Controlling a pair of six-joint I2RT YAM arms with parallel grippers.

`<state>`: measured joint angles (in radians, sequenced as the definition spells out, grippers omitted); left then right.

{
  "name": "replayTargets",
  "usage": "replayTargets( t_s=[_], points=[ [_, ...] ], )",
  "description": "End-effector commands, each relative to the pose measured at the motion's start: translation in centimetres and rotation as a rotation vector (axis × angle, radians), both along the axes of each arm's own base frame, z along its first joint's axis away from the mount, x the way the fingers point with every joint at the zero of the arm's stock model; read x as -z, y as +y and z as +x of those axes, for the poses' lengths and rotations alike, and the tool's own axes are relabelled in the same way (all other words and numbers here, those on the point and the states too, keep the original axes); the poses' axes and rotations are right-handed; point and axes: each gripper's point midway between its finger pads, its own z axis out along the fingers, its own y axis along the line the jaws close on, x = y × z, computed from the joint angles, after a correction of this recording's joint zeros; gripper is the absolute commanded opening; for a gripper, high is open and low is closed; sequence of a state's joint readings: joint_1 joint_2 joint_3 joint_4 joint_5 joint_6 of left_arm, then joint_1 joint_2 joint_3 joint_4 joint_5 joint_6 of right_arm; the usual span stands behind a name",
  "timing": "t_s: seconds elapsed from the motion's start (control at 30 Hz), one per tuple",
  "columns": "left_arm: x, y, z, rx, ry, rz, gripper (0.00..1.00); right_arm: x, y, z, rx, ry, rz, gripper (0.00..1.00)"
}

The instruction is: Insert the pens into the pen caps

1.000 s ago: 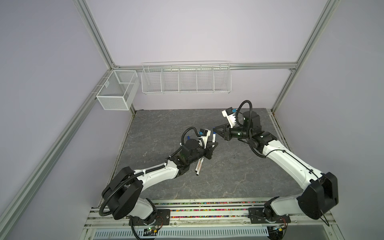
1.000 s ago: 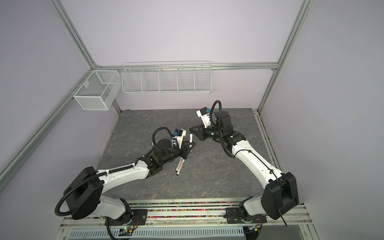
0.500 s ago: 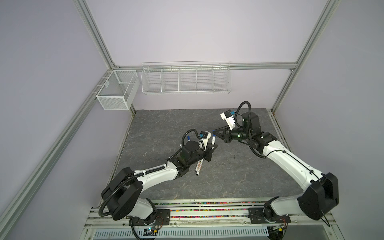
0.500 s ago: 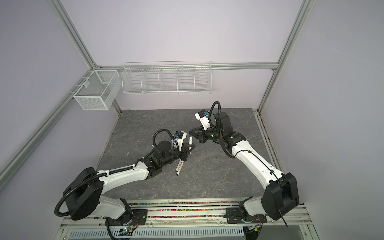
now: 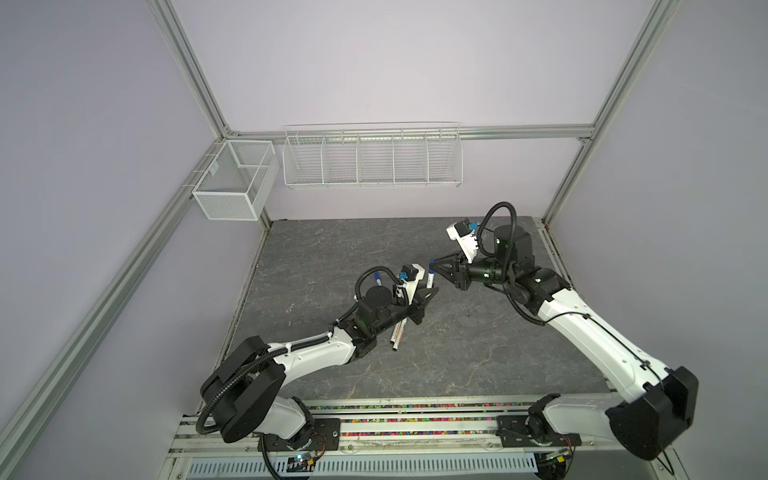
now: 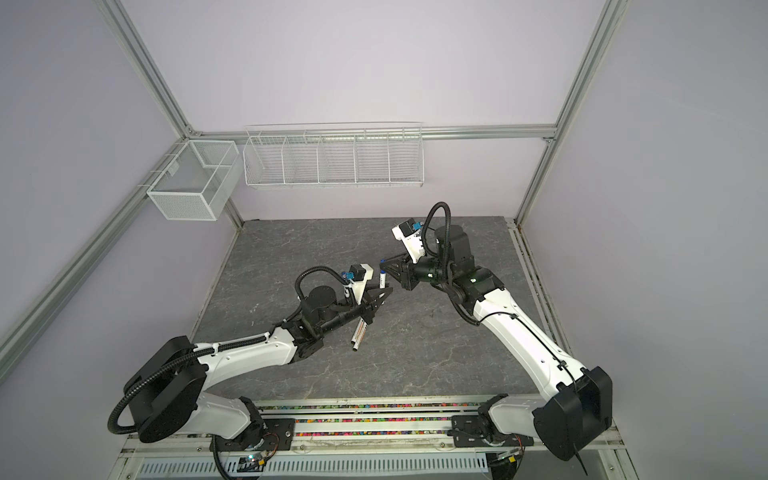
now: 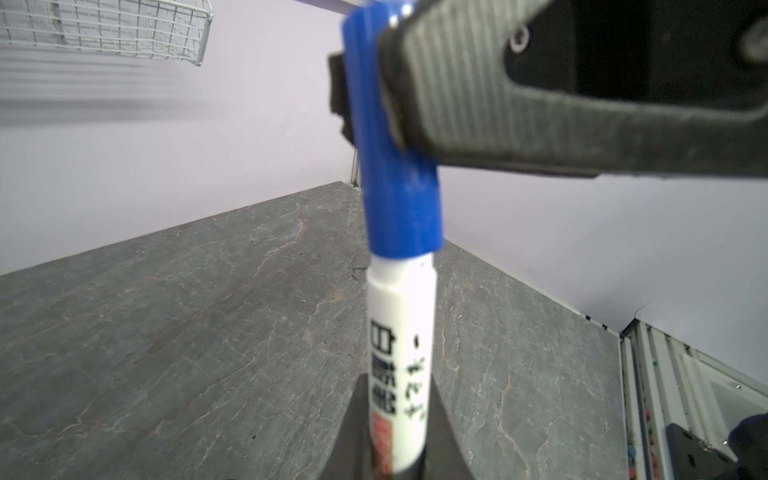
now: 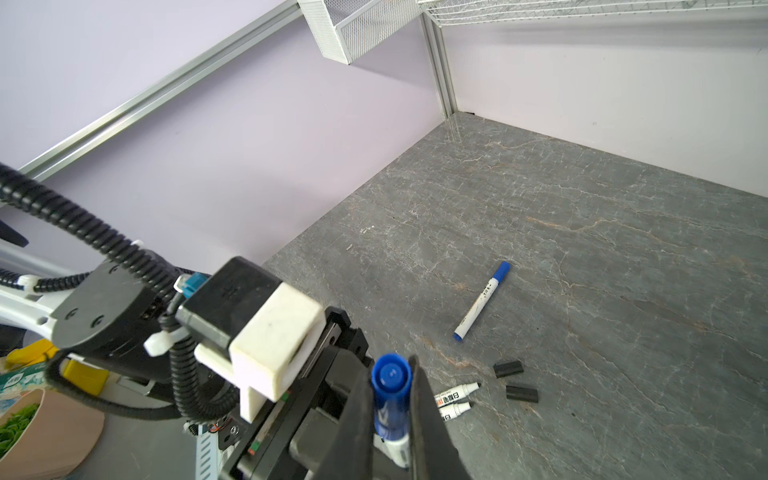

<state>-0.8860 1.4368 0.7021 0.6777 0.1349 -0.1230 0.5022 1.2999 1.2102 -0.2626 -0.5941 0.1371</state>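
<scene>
Next, my right gripper opens, reaches further and takes the cap [image 7: 402, 200] deeper in its fingers, because it pinches the blue pen cap with only its fingertips.
My left gripper [image 7: 397, 384] is shut on a white pen [image 7: 401, 332] at mid-barrel and holds it tilted above the table [image 5: 457, 332]. A blue pen cap [image 7: 395, 166] sits on that pen's tip. My right gripper [image 8: 390, 370] is shut on this cap [image 8: 390, 386], with one finger [image 7: 540, 104] against its side. In both top views the grippers [image 5: 424, 293] [image 5: 432, 262] meet tip to tip near the table's middle [image 6: 376, 297] [image 6: 381, 262]. On the table lie two uncapped pens [image 8: 457, 388] [image 8: 455, 409], two black pen caps [image 8: 508, 368] [image 8: 522, 393] and a blue-capped pen [image 8: 482, 301].
A long white wire rack [image 5: 372, 156] hangs on the back wall. A white mesh box [image 5: 235, 178] hangs at the back left corner. A rail with coloured bits [image 5: 415, 411] runs along the front. A brown bowl of green stuff [image 8: 41, 436] stands off the table.
Both grippers stay tip to tip above the table's middle, with only slight shifts. The pen remains in the left gripper throughout.
</scene>
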Motion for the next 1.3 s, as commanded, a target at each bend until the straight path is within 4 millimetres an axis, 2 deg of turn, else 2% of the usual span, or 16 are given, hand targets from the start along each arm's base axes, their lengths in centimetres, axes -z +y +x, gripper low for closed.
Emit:
replayTargets(
  t_s=[0.0, 0.13, 0.23, 0.43, 0.57, 0.7, 0.8, 0.9, 1.03, 1.13, 1.27],
  points=[
    [-4.7, 0.9, 0.8, -0.088, -0.173, -0.077, 0.0, 2.3, 0.7, -4.5, -0.133, 0.158, -0.055, 0.2],
    [-4.1, 0.3, 0.1, -0.066, -0.2, -0.039, 0.0, 1.9, 0.3, -3.7, -0.085, 0.129, -0.069, 0.45],
    [-3.5, 0.2, -0.2, -0.059, -0.201, -0.026, 0.0, 1.0, -0.4, -2.8, -0.02, 0.071, -0.079, 0.56],
    [-2.1, 0.4, -0.5, -0.066, -0.195, 0.004, 0.0, -1.1, -1.4, -1.6, 0.063, -0.026, -0.078, 0.59],
    [-1.4, 0.2, -0.8, -0.052, -0.184, 0.02, 0.0, -2.2, -1.3, -1.2, 0.072, -0.064, -0.067, 0.59],
    [-1.0, 0.1, -1.0, -0.042, -0.166, 0.017, 0.0, -3.1, 0.0, -0.8, 0.035, -0.063, -0.043, 0.56],
    [-0.9, 0.0, -1.0, -0.042, -0.158, 0.011, 0.0, -3.1, 1.1, -0.4, 0.013, -0.041, -0.037, 0.5],
    [-1.1, 0.0, -1.0, -0.042, -0.154, 0.002, 0.0, -2.5, 2.0, -0.3, -0.007, -0.011, -0.038, 0.4],
    [-1.6, 0.2, -0.8, -0.061, -0.152, -0.017, 0.0, -1.2, 2.3, -0.3, -0.008, 0.032, -0.048, 0.22],
    [-2.8, 0.4, -0.8, -0.071, -0.155, -0.053, 0.0, -0.1, 2.2, -0.4, 0.006, 0.071, -0.049, 0.12],
    [-5.4, 1.1, 0.0, -0.134, -0.117, -0.143, 0.0, 2.0, 2.3, -0.3, 0.022, 0.151, -0.059, 0.07]
  ],
)
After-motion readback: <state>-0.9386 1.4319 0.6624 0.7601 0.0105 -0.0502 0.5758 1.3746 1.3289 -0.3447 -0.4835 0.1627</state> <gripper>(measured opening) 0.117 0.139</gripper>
